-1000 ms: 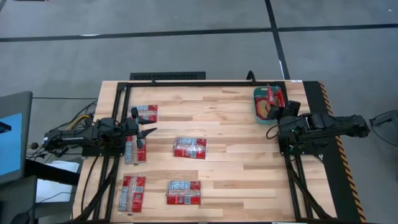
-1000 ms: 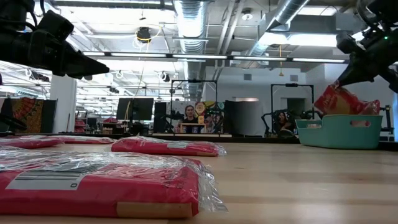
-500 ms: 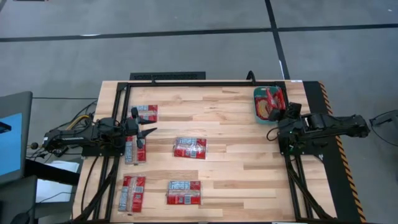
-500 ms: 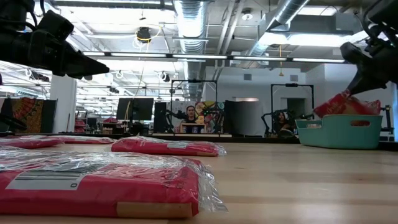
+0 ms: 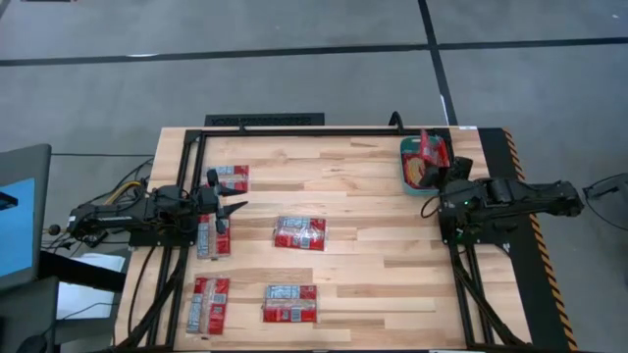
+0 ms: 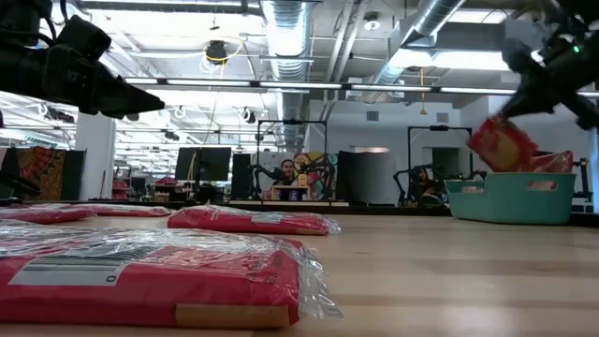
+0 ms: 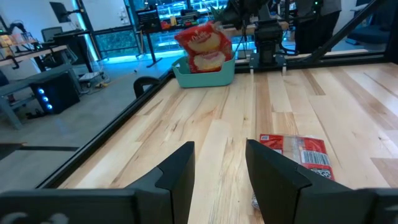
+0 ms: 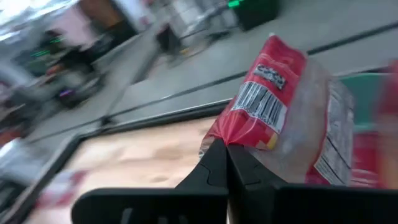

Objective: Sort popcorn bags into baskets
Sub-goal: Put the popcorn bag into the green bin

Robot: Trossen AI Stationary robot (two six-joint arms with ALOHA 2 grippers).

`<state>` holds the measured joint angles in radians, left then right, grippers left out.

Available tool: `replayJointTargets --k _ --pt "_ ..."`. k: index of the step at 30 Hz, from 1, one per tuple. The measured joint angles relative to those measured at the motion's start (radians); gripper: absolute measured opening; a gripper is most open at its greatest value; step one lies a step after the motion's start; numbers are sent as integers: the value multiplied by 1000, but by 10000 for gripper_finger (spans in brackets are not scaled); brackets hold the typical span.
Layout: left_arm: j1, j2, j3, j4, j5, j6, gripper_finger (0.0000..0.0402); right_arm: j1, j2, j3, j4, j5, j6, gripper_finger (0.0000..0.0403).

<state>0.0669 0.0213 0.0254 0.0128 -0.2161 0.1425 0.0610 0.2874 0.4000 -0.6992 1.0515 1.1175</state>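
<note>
My right gripper is to set the red bag down, now held over the basket's near side, on bare wood (image 5: 364,215), in the spot that lies between the middle bag and the teal basket.
Five red popcorn bags lie flat on the table's left half: (image 5: 231,178), (image 5: 213,235), (image 5: 299,232), (image 5: 210,302), (image 5: 290,303). The teal basket (image 5: 407,175) stands at the far right, and a bag with a yellowish picture (image 5: 420,169) lies in it. My right gripper (image 5: 442,182) is over the basket's near side, shut on another red bag (image 6: 501,145). My left gripper (image 5: 234,208) hovers open above the left-hand bags; in its wrist view one bag (image 7: 298,152) lies ahead of its fingers. My right gripper pinches the red bag by a corner of its crimped end (image 8: 229,138), beside the barcode, between both shut fingers. The fingers slant down from the table's right. The bag hangs tilted below them (image 6: 505,154), its lower end at the basket's rim (image 6: 510,180).
Black rails frame the table (image 5: 324,130). Bare wood spans the middle and the near right (image 5: 392,275). A striped strip runs along the right edge (image 5: 535,235). A monitor stands off the left edge (image 5: 20,216). People and machines show in the room behind.
My right gripper first sank a little with the bag toward the basket, then rose again and shifted slightly toward the table's left. The bag now hangs higher and more upright over the basket. The gripper stayed shut on it.
</note>
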Motion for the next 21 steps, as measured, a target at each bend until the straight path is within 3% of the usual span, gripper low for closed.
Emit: replayJointTargets --k 5,9,15,21 --pt "0 0 0 0 0 0 135 0 9 0 203 -184 -199 3" --pt "0 0 0 0 0 0 135 5 74 0 294 -356 -256 2" --pt "0 0 0 0 0 0 135 58 264 0 472 -557 -219 1" --pt "0 0 0 0 0 0 135 156 535 -1 610 -743 -106 1"
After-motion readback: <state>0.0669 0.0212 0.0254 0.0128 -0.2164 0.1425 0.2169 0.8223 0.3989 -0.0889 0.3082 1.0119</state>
